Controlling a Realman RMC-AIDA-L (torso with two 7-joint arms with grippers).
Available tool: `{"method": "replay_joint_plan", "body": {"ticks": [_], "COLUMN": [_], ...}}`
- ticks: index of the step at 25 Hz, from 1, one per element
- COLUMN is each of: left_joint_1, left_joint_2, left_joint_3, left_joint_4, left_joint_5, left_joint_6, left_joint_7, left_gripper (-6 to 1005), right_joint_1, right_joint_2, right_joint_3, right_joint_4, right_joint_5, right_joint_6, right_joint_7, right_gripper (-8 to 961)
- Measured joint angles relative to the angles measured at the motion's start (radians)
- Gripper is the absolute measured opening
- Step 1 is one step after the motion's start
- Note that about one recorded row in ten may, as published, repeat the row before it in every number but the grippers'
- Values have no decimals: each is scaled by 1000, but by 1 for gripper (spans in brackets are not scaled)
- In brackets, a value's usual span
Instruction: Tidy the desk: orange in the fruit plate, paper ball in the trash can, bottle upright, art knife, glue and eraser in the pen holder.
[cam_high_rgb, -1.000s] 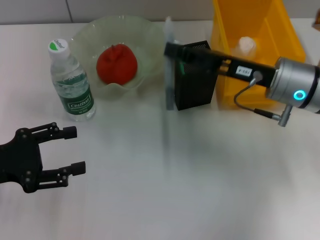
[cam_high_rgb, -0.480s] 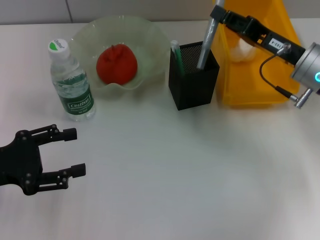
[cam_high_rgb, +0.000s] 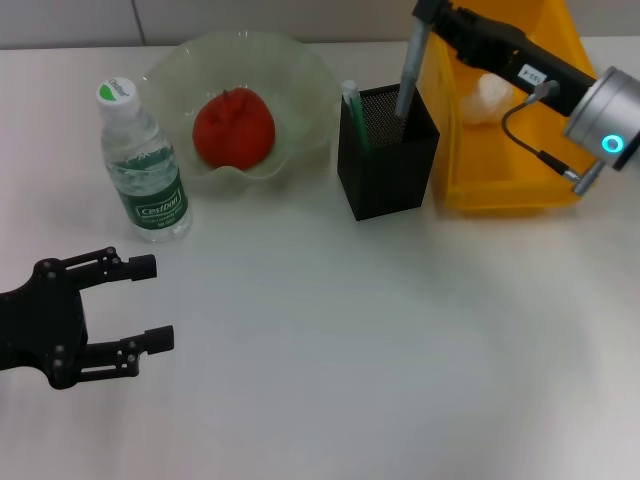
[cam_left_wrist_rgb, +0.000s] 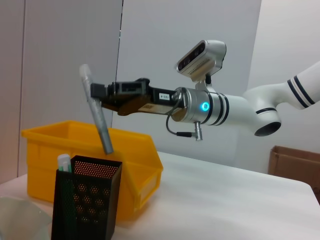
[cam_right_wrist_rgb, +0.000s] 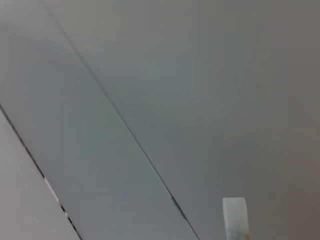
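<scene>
Next, I open my right gripper to release the grey art knife inside the black pen holder (cam_high_rgb: 377, 112), next to the glue stick.
My right gripper (cam_high_rgb: 428, 18) is shut on the grey art knife (cam_high_rgb: 408, 72), which stands tilted with its lower end just above the black mesh pen holder (cam_high_rgb: 388, 160). The left wrist view shows the same: the art knife (cam_left_wrist_rgb: 97, 120) ends just above the pen holder (cam_left_wrist_rgb: 85, 200). A green-and-white glue stick (cam_high_rgb: 350, 102) pokes out of the holder's corner. The reddish orange (cam_high_rgb: 233, 128) lies in the fruit plate (cam_high_rgb: 295, 70). The bottle (cam_high_rgb: 143, 170) stands upright. A paper ball (cam_high_rgb: 488, 94) rests in the yellow trash can (cam_high_rgb: 500, 185). My left gripper (cam_high_rgb: 160, 302) is open, low at the left. The eraser is out of view.
The trash can (cam_left_wrist_rgb: 45, 155) stands just right of the pen holder, touching or nearly touching it. The plate sits just left of the holder, with the bottle beside the plate. White tabletop (cam_high_rgb: 360, 350) stretches across the front. The right wrist view shows wall and a small white object at the bottom edge.
My right arm has swung back and to the right, bringing the art knife over from the holder's left side, its lower end now just above the holder. The left gripper has barely moved.
</scene>
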Motion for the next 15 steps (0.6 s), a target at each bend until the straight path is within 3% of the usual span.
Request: {"method": "replay_joint_plan", "body": {"ticks": [9, 15], "left_joint_1": [-4, -4], "left_joint_2": [-1, 0], "left_joint_3": [0, 0], "left_joint_4": [0, 0], "left_joint_5": [-1, -4], "left_joint_6": [0, 0], "left_joint_7": [1, 2], "left_gripper": [798, 798], "right_joint_1": [36, 36], "right_joint_2": [3, 3], "right_joint_3": [-1, 0], "right_joint_4": [103, 127], "right_joint_5": [1, 1], "right_joint_6": [29, 30], "right_joint_7": [-412, -518], "right_gripper": [134, 134]}}
